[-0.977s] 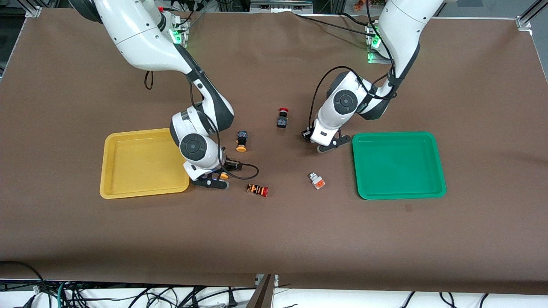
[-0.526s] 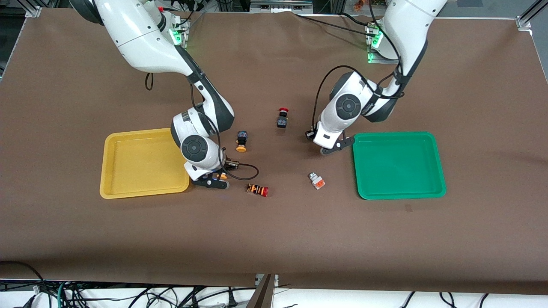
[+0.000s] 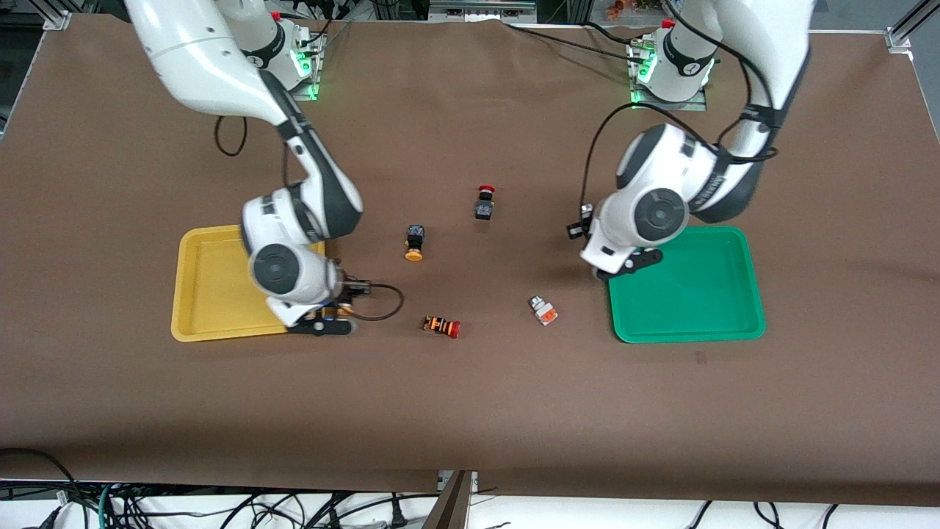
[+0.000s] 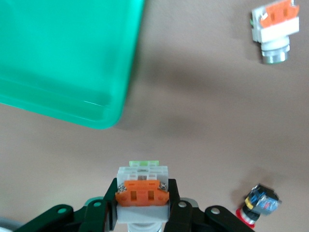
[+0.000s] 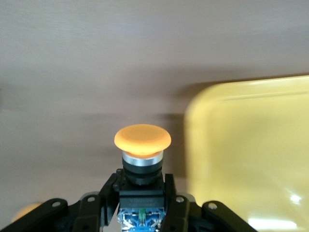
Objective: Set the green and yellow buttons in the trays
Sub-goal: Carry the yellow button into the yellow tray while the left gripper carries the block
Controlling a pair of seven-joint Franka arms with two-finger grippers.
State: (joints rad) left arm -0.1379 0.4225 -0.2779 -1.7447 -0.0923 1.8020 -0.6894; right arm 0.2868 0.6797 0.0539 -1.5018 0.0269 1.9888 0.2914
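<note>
Next, the right gripper releases the yellow-capped button near the middle of the yellow tray's bottom point(image 3: 233, 278).
My right gripper point(image 3: 325, 323) is shut on a black-bodied button with a round yellow-orange cap point(image 5: 142, 139). It holds it over the table at the corner of the yellow tray point(image 3: 213, 294), whose rim shows in the right wrist view point(image 5: 241, 145). My left gripper point(image 3: 623, 269) is shut on a white-and-orange button point(image 4: 142, 192), over the table at the edge of the green tray point(image 3: 690, 294), which also shows in the left wrist view point(image 4: 63, 58). A second yellow-capped button point(image 3: 414, 243) and a second white-and-orange button point(image 3: 543, 311) lie on the table between the trays.
A black-bodied red-capped switch point(image 3: 484, 202) stands toward the robots' side of the middle. An orange-striped red-capped switch point(image 3: 441, 326) lies near my right gripper. Both trays hold nothing. The brown table mat point(image 3: 470, 411) spreads wide toward the front camera.
My right gripper has carried its yellow-capped button toward the yellow tray's corner. My left gripper has carried its white-and-orange button toward the green tray's edge.
</note>
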